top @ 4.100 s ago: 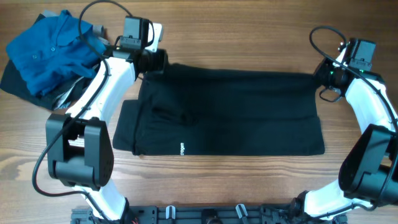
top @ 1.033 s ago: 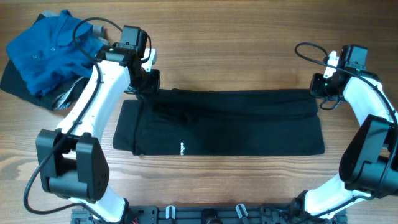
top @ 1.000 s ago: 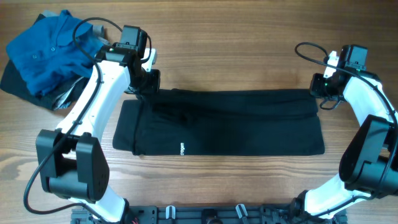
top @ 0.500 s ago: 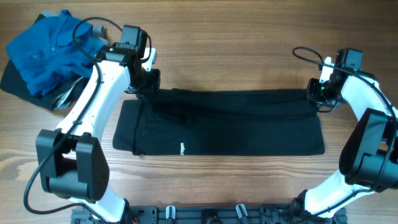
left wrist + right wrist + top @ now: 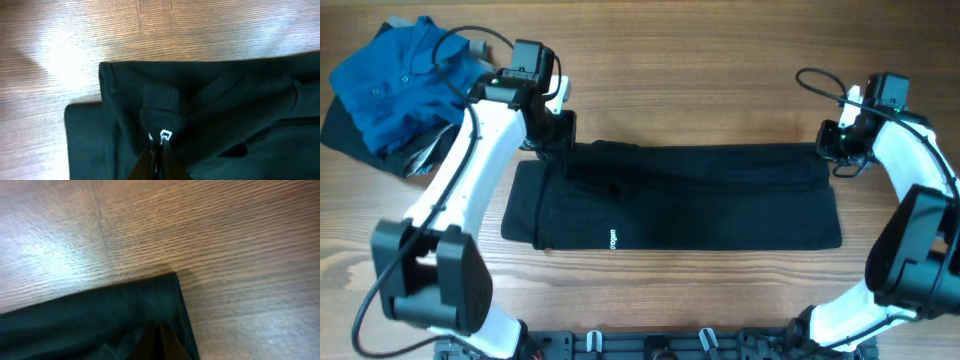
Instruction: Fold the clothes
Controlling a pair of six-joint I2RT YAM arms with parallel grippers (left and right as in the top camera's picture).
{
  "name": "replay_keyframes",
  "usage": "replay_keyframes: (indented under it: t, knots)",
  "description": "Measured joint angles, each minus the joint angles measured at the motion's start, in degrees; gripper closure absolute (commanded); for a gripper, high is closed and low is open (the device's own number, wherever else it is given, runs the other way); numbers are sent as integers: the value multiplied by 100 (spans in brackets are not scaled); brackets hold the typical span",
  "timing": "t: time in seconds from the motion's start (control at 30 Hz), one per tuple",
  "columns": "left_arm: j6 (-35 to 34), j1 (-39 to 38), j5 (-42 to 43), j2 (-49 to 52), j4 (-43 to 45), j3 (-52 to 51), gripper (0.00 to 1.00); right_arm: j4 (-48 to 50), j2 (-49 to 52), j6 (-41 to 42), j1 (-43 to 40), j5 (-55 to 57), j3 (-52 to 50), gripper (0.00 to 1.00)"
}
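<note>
Next, my left gripper releases the garment's ribbed cuff on its own black cloth, a bit nearer the small white logo [image 5: 566, 179].
A black garment [image 5: 680, 195] lies spread across the table's middle, folded lengthwise, with a small white logo near its front edge. My left gripper [image 5: 552, 140] is shut on its far left corner; the left wrist view shows the jaws [image 5: 159, 150] pinching the dark fabric beside a ribbed cuff [image 5: 160, 107]. My right gripper [image 5: 840, 150] is shut on the far right corner; in the right wrist view the jaws [image 5: 159, 342] clamp the black cloth [image 5: 100, 315] just above the wood.
A crumpled blue shirt [image 5: 395, 75] lies on top of other dark clothes [image 5: 355, 140] at the back left corner. Bare wooden table [image 5: 690, 80] runs behind the garment and along its front [image 5: 720, 290].
Over four seconds both grippers pulled the garment's far edge toward the front, making it narrower. In the last second the right gripper shifted slightly left and toward the front, then returned; the left arm moved only a little.
</note>
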Motion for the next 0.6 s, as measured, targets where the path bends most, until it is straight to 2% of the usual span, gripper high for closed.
replay_keyframes:
  t: [0.2, 0.33, 0.6]
  knots:
    - [0, 0, 2, -262, -612, 0, 96, -704, -129, 754, 2, 573, 59, 96]
    - [-7, 0, 0, -262, -717, 0, 96, -1156, -129, 1222, 2, 1071, 61, 96]
    - [-46, 0, 0, -262, -824, -103, 94, -1543, -129, 1342, 2, 1320, 63, 96]
